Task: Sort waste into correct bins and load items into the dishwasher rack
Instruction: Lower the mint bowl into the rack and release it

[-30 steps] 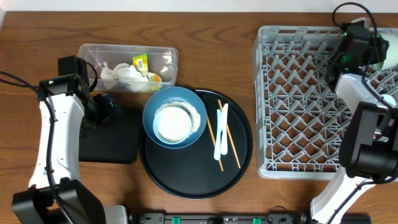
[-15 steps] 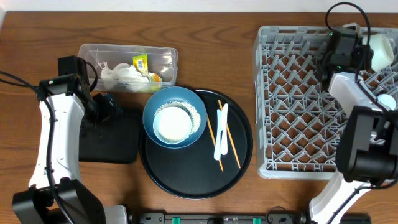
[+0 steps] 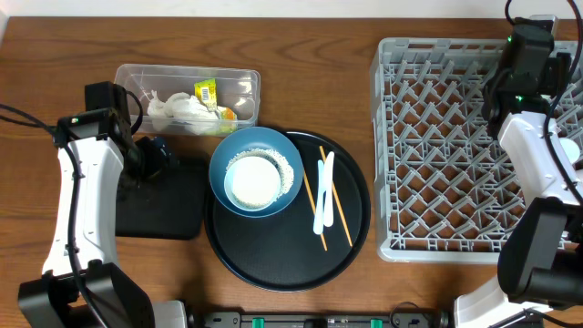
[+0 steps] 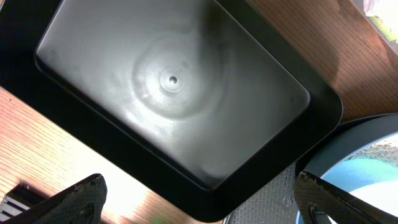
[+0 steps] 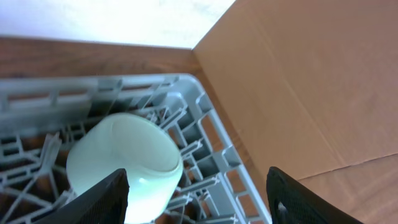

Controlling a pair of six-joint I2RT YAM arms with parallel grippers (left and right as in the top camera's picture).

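Next, my left gripper will grab the smaller bowl of white rice by its rim (image 3: 280, 177) on the side nearest the chopsticks.
My right gripper (image 3: 536, 46) hangs open over the far right corner of the grey dishwasher rack (image 3: 455, 146). In the right wrist view its fingers (image 5: 202, 199) are spread wide over the rack (image 5: 205, 134). A white cup (image 5: 121, 158) lies in the rack by the left finger. My left gripper (image 3: 157, 157) (image 4: 202, 202) is open and empty over the shallow black rectangular tray (image 3: 164, 205) (image 4: 174, 81). The large blue bowl (image 3: 257, 170) holds a smaller bowl of white rice (image 3: 253, 180). Two pale knives (image 3: 322, 193) and chopsticks (image 3: 335, 200) lie beside it.
The clear tub (image 3: 187, 96) at the back left holds crumpled napkins (image 3: 178, 109) and a yellow-green wrapper (image 3: 207, 91). The bowls, knives and chopsticks rest on a large round black tray (image 3: 287, 264). A cardboard wall (image 5: 311, 81) stands just beyond the rack.
My right gripper rose and shifted a little sideways over the rack's far right corner. The white cup seen beside it earlier no longer shows from overhead. The left arm has not moved.
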